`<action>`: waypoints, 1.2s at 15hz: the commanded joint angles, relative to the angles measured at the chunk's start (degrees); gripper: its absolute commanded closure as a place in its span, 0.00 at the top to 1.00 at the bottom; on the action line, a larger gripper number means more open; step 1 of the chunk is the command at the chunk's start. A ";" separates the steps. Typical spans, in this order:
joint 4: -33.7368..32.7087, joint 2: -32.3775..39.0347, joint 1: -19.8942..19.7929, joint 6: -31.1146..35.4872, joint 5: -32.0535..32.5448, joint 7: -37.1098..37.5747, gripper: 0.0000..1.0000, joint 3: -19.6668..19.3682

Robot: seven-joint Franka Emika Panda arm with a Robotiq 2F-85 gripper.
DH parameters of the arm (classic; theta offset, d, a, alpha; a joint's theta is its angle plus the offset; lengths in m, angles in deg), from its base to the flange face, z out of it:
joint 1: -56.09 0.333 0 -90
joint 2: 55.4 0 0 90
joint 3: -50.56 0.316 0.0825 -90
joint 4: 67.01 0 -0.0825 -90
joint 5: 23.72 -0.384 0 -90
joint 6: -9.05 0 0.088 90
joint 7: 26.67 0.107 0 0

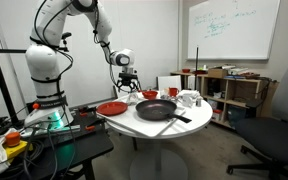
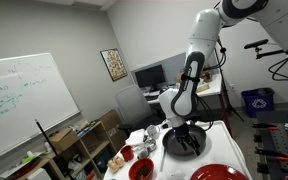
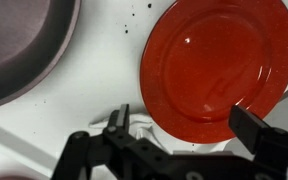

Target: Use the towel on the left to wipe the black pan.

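Observation:
My gripper should move down to the towel's creased part (image 1: pixel 131 97) (image 3: pixel 141 127) next to the red plate and close there, so that the towel can be lifted off the table.
The black pan (image 1: pixel 156 109) sits in the middle of the round white table (image 1: pixel 174 130); it also shows in an exterior view (image 2: pixel 182 145) and at the top left of the wrist view (image 3: pixel 19 45). A white cloth, the towel (image 3: pixel 142 128), lies at the near edge of the red plate (image 3: pixel 216 65), partly under my fingers. My gripper (image 3: pixel 184 132) is open and empty, hovering above the towel and the plate's edge. In both exterior views the gripper (image 1: pixel 127 83) (image 2: pixel 191 127) hangs above the table beside the pan.
The red plate (image 1: pixel 111 108) lies near the table edge on the robot's side. A red bowl (image 1: pixel 149 96) and white cups (image 1: pixel 189 99) stand behind the pan. Shelves (image 1: pixel 234 95), a whiteboard and office chairs surround the table.

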 commanded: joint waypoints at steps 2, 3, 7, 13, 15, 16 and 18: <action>-0.81 0.93 -1.17 0.06 0.51 0.18 1.00 1.18; -2.45 2.91 -1.73 0.82 -0.93 -1.24 1.00 2.20; -6.19 7.51 -1.28 4.97 -0.56 -1.08 1.00 4.59; -10.64 13.98 1.81 10.34 4.47 2.61 1.00 4.46; -11.12 15.13 2.98 13.37 6.93 4.66 1.00 3.36; -11.32 15.46 3.45 14.97 8.36 5.79 1.00 2.77; -11.09 15.48 4.03 19.56 11.13 8.33 1.00 1.89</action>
